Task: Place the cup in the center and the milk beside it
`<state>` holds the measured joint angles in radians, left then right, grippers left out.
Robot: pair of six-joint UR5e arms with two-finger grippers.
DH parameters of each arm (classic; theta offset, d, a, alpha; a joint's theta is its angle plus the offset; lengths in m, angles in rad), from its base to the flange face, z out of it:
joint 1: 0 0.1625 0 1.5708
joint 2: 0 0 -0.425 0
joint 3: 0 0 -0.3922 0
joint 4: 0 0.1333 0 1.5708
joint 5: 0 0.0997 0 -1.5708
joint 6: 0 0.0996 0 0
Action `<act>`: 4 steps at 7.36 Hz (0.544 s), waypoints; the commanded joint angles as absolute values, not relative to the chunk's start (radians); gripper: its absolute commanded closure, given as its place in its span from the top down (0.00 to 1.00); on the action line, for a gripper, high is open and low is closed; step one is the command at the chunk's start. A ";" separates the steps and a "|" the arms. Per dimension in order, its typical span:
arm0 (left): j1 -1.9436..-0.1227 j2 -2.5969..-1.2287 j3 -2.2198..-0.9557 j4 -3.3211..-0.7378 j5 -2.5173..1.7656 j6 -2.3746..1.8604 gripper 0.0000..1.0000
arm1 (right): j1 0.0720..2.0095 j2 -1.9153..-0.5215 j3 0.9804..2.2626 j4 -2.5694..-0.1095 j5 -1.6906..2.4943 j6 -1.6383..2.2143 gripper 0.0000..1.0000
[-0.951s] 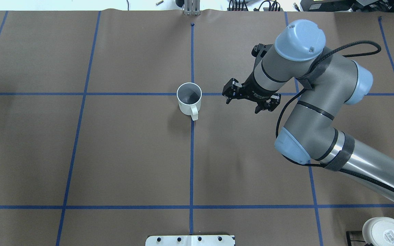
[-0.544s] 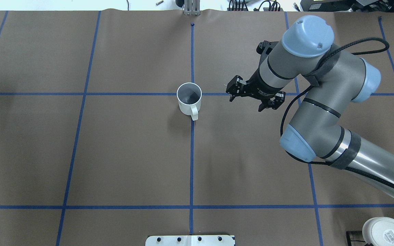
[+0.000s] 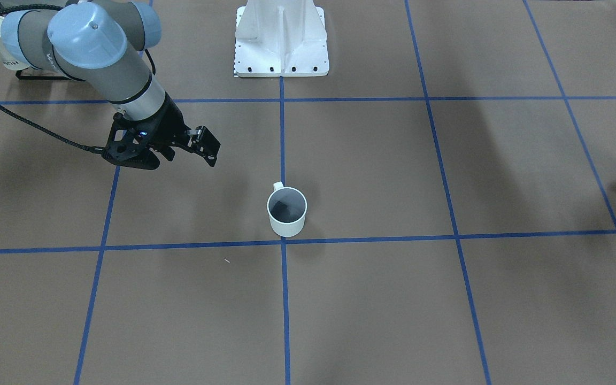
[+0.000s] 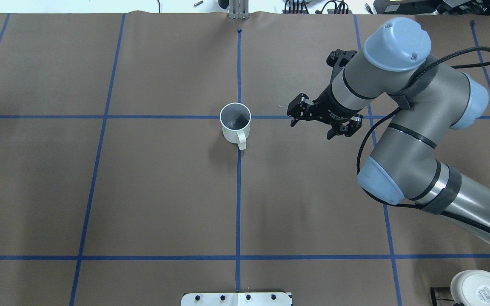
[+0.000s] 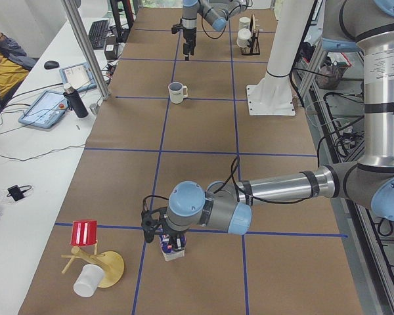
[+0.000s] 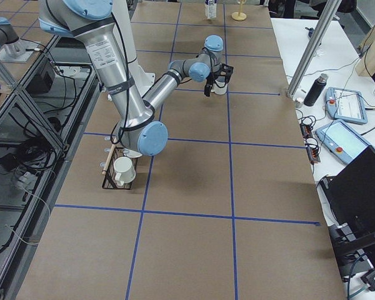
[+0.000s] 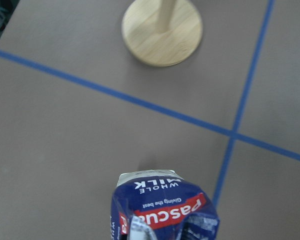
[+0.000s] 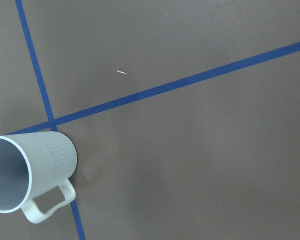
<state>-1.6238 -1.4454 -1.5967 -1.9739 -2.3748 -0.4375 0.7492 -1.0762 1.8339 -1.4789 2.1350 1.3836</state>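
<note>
The milk carton, now far out at the table's end, will be released by my left gripper next to the white cup (image 3: 336, 219), on the side of the cup that faces away from my right gripper.
The plain white cup (image 4: 235, 123) stands upright on the crossing of blue tape lines at the middle of the table (image 4: 164, 182), with its handle toward the robot. It also shows in the front view (image 3: 286, 211) and the right wrist view (image 8: 25, 175). My right gripper (image 4: 313, 126) is open and empty, hovering to the cup's right and clear of it. The milk carton (image 5: 173, 247) hangs in my left gripper, held in the air far out at the table's left end. It fills the bottom of the left wrist view (image 7: 162, 210). My left gripper (image 5: 165, 235) is right over the carton, shut on it.
A wooden stand (image 5: 95, 262) with a red cup (image 5: 85, 233) and a white cup (image 5: 85, 282) sits beside the milk; its base shows in the left wrist view (image 7: 162, 32). A wide white cup with a labelled base (image 4: 479, 289) and a mug rack (image 6: 122, 172) are near the right arm's base.
My right gripper has drawn back to the right, away from the cup, still open. The cup has not moved.
</note>
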 commanded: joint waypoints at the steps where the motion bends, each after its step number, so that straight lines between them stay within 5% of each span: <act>1: -1.471 -1.477 -1.817 -1.884 -2.341 -0.449 0.00 | 0.752 -1.121 1.871 -1.479 2.134 1.384 1.00; 2: -1.380 -1.521 -1.898 -1.817 -2.304 -0.481 0.00 | 0.761 -1.161 1.908 -1.479 2.131 1.382 1.00; 4: -1.164 -1.818 -2.046 -1.400 -2.196 -0.637 0.00 | 0.788 -1.260 1.975 -1.479 2.118 1.379 1.00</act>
<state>-1.3012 -1.6421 -1.9492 -1.6528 -2.2815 -0.5501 0.7726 -1.1999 1.9324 -1.4788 2.1237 1.3816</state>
